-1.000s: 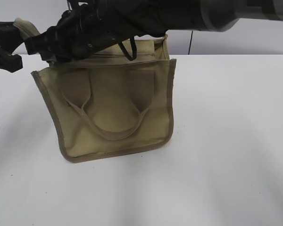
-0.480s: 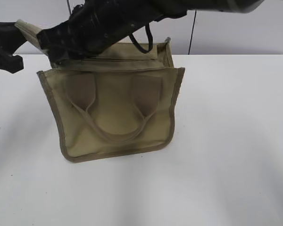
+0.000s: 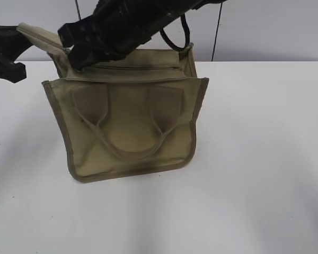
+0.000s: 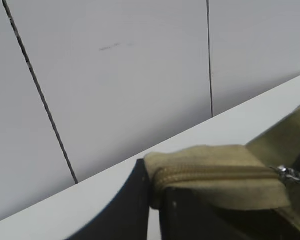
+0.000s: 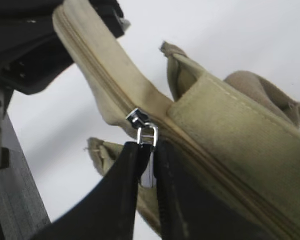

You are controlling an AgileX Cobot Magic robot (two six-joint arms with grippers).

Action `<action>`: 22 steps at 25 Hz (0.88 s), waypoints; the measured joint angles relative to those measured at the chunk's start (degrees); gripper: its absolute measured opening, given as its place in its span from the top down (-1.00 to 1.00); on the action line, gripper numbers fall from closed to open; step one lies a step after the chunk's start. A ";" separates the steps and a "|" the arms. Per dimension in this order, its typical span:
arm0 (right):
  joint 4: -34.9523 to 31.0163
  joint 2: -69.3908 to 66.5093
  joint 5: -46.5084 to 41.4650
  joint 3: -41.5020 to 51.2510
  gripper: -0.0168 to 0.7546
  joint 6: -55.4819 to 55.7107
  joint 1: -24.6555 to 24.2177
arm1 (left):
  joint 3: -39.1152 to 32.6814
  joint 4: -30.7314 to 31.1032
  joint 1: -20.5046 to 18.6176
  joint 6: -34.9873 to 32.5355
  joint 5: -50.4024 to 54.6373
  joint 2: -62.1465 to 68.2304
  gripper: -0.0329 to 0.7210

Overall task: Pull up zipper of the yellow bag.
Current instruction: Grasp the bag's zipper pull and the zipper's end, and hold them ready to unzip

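Note:
Next, my right gripper releases the silver zipper pull at the zipper's end [image 3: 175, 63] that is farthest from my left gripper.
The yellow bag [image 3: 132, 124] stands on the white table, one looped handle hanging down the front. The zipper [image 3: 130, 67] runs along its top panel. My left gripper [image 3: 13, 45] is shut on the fabric tab at the zipper's left end [image 4: 190, 165], holding it out to the left. My right gripper [image 5: 149, 150] reaches across the bag top and is shut on the silver zipper pull [image 5: 146, 131], which sits near the left end of the zipper. The pull also shows in the left wrist view [image 4: 289, 175].
The white table [image 3: 254, 159] spreads to the front and right of the bag. A light panelled wall [image 3: 265, 32] stands behind. The right arm [image 3: 132, 24] hangs over the bag top.
The right gripper has lifted and drawn back to the right a little with the pull. The bag's top and left tab have risen slightly and the bag has shifted right.

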State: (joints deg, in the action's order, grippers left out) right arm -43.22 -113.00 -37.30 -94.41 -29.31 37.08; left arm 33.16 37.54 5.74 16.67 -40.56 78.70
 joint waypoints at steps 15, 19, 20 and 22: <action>17.16 1.91 -13.51 0.00 0.77 9.41 -6.54 | 0.00 -0.72 -0.12 0.00 2.29 0.00 0.90; 20.63 3.72 -17.32 0.00 0.77 10.26 -9.45 | 0.00 -0.99 -0.17 0.00 2.29 0.00 0.90; 21.45 3.94 -18.50 0.00 0.77 10.33 -10.07 | 0.00 -1.01 -0.17 0.00 2.29 0.00 0.90; 22.33 4.01 -20.87 0.00 0.77 10.37 -11.44 | 0.00 -1.05 -0.17 0.00 2.36 0.00 0.90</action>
State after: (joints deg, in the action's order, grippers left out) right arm -20.88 -108.99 -58.17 -94.41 -18.94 25.64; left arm 33.16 36.49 5.57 16.67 -38.20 78.70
